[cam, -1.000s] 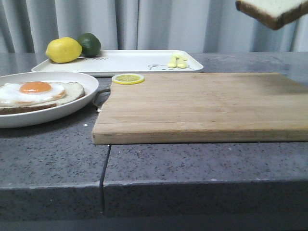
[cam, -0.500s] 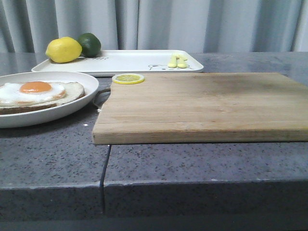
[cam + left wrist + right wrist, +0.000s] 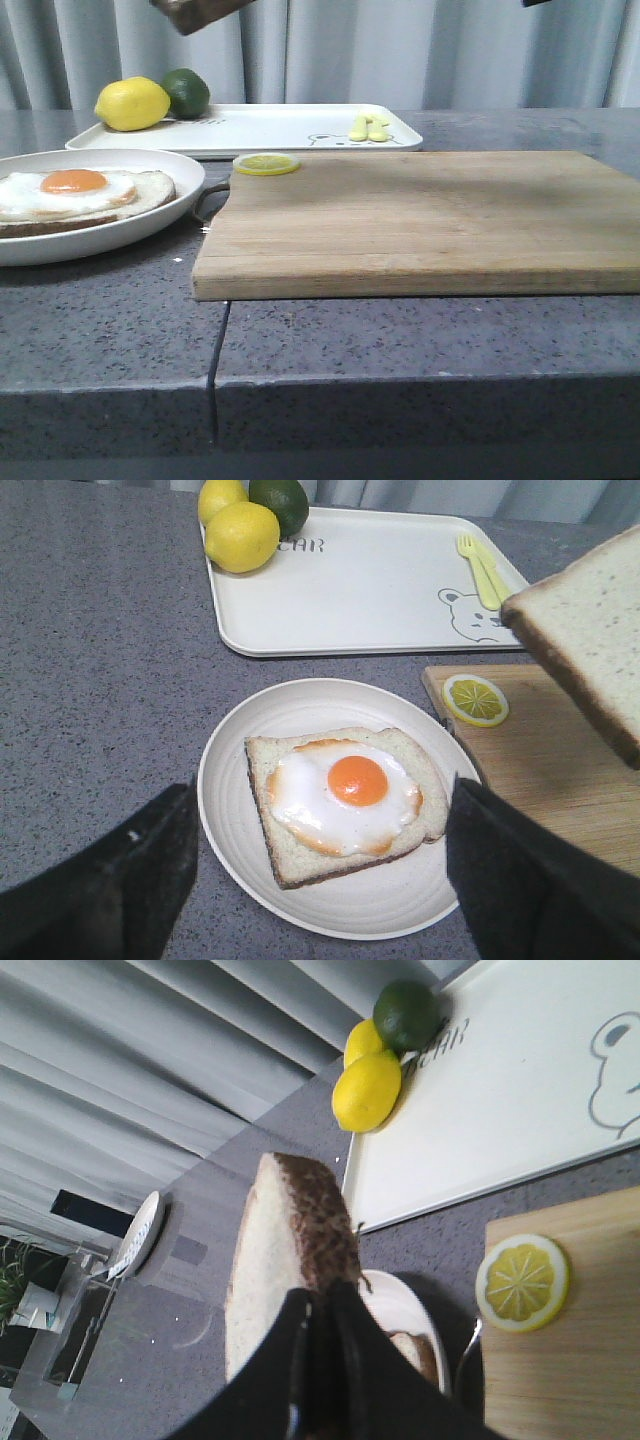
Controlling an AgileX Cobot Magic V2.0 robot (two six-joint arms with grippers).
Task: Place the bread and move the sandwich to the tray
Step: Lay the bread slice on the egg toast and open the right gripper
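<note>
The bread will go down over the egg on the round white plate (image 3: 88,170) from my right gripper. The bread is now held high in the air.
The sandwich (image 3: 345,800), egg-topped bread on a round white plate (image 3: 240,760), sits at the table's left (image 3: 85,195). My left gripper (image 3: 320,810) hangs open above it, one dark finger (image 3: 150,860) on each side of the plate. My right gripper (image 3: 322,1305) is shut on the bread (image 3: 290,1230), a pale slice with a dark crust held high in the air. The bread also shows in the left wrist view (image 3: 590,630), beside the plate and over the board. Only a brown corner of the bread (image 3: 195,12) shows in the front view. The white tray (image 3: 270,128) lies behind the plate.
A wooden board (image 3: 420,215) fills the middle and right, with a lemon slice (image 3: 266,163) at its far left corner. On the tray's left end sit two lemons (image 3: 132,103) and an avocado (image 3: 186,92); a small yellow fork (image 3: 368,126) lies at its right end.
The bread was at the front view's top right, then out of sight. Now its brown corner shows at the top left, above the plate's side.
</note>
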